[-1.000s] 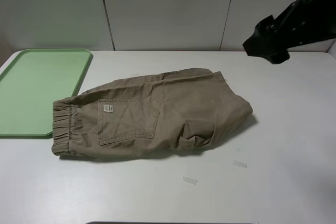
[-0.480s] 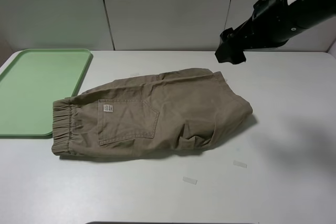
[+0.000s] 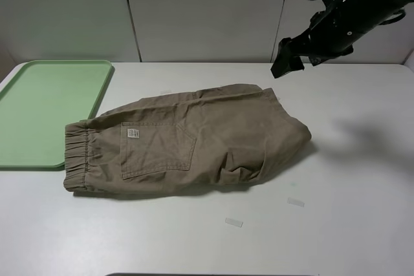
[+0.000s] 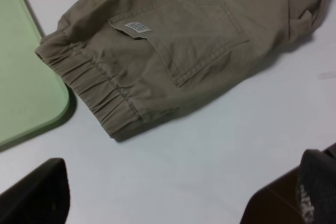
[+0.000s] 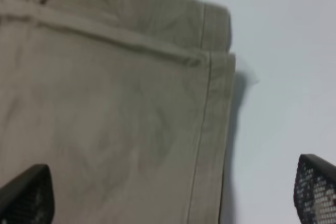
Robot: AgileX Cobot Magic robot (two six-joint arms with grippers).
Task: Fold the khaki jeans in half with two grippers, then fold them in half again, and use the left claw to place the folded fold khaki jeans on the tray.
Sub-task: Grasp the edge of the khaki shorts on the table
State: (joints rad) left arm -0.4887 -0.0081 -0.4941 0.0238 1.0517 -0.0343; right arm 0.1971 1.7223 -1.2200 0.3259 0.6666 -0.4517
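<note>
The robot's right gripper should next close on the leg cloth just inside the hem (image 3: 264,127) of the khaki jeans, around the middle of the hem.
The khaki jeans (image 3: 194,140) lie folded lengthwise on the white table, waistband (image 3: 79,156) toward the tray (image 3: 45,108), back pocket up, hem end at the right. The waistband edge touches or slightly overlaps the tray's near right rim. My right gripper (image 3: 286,61) hangs in the air above and behind the hem end; in the right wrist view its jaws (image 5: 170,198) stand wide open over the hem (image 5: 210,103), holding nothing. The left claw is out of the high view. Its wrist view shows it (image 4: 176,198) open, well back from the waistband (image 4: 100,95).
The pale-green tray (image 4: 21,87) lies at the table's far left with nothing on it. Two small clear tape strips (image 3: 233,222) (image 3: 295,202) lie on the table in front of the jeans. A panelled wall stands behind the table.
The right arm has swung in from the upper right toward the left, ending above the hem end of the jeans. The jeans and tray have not moved.
</note>
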